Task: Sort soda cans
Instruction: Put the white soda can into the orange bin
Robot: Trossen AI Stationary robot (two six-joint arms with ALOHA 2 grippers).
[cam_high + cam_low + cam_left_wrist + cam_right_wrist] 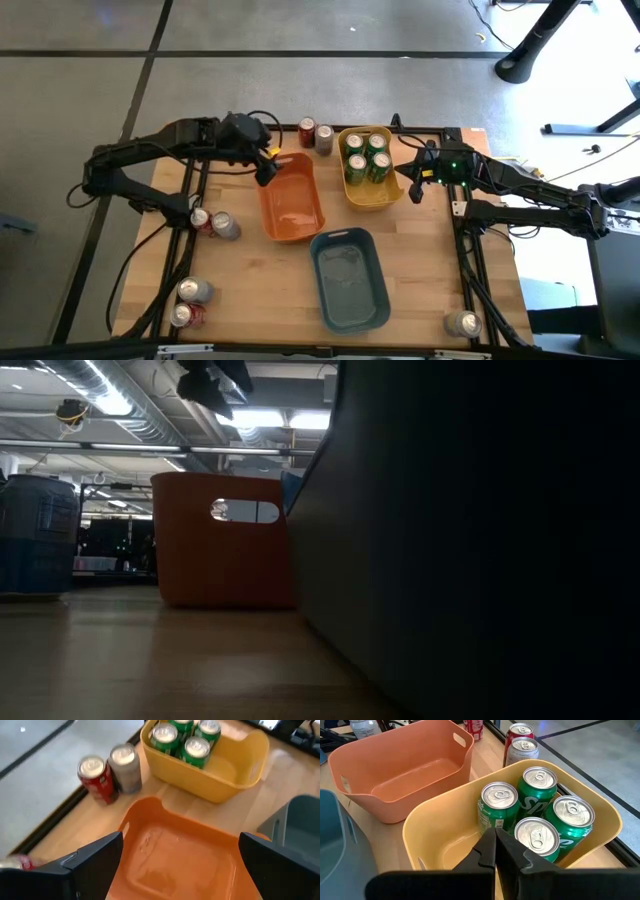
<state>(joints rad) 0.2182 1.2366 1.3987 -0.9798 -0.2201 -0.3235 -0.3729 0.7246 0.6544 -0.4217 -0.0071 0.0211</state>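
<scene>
The silver can sits between a red can and the orange bin's side. Next, my left gripper closes around the body of the silver can (229, 228).
Several green soda cans (535, 805) stand upright in the yellow bin (368, 190). A red can (96, 779) and a silver can (125, 767) stand on the table by its far edge, between the bins. More cans stand at the left (213, 223), the near left (188, 302) and the near right (462, 323). My left gripper (182, 865) hangs open above the orange bin (292, 205), which has nothing in it, with nothing between its fingers. My right gripper (495, 852) is shut at the yellow bin's right rim, holding nothing.
A blue-grey bin (348, 278) sits near the front edge, its dark wall (480, 540) filling much of the low view. The three bins crowd the table's middle. Bare wood shows between the left cans and the orange bin.
</scene>
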